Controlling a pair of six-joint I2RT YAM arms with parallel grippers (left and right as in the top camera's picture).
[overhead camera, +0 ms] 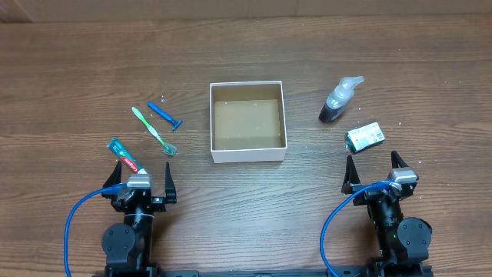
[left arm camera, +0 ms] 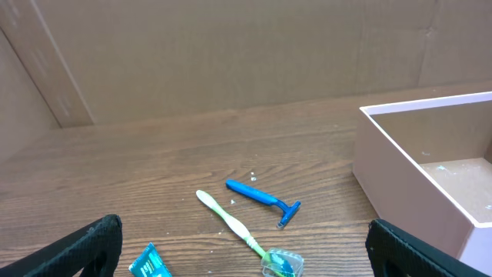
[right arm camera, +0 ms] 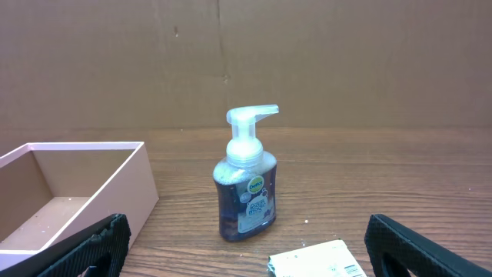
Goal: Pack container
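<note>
I will next close my right gripper on the pump top (overhead camera: 347, 85) (right arm camera: 245, 132) of the foam soap pump bottle, beyond the green-and-white packet.
The container (overhead camera: 248, 155) is a shallow square box, white outside and brown inside, with nothing in it, at the table's middle. It also shows in the left wrist view (left arm camera: 400, 181) and the right wrist view (right arm camera: 115, 188). Left of it lie a blue razor (overhead camera: 165, 115), a green toothbrush (overhead camera: 152, 131) and a teal toothpaste tube (overhead camera: 124, 156). Right of it stand a foam soap pump bottle (overhead camera: 338, 102) and a small green-and-white packet (overhead camera: 365, 138). My left gripper (overhead camera: 144, 183) is open and empty near the tube. My right gripper (overhead camera: 377, 173) is open and empty just short of the packet.
The table is dark wood. Cardboard walls stand behind it in both wrist views. The razor (left arm camera: 263, 198), toothbrush (left arm camera: 234, 225) and tube (left arm camera: 151, 262) lie ahead of the left jaws. The bottle (right arm camera: 247, 181) and packet (right arm camera: 319, 261) lie ahead of the right jaws.
</note>
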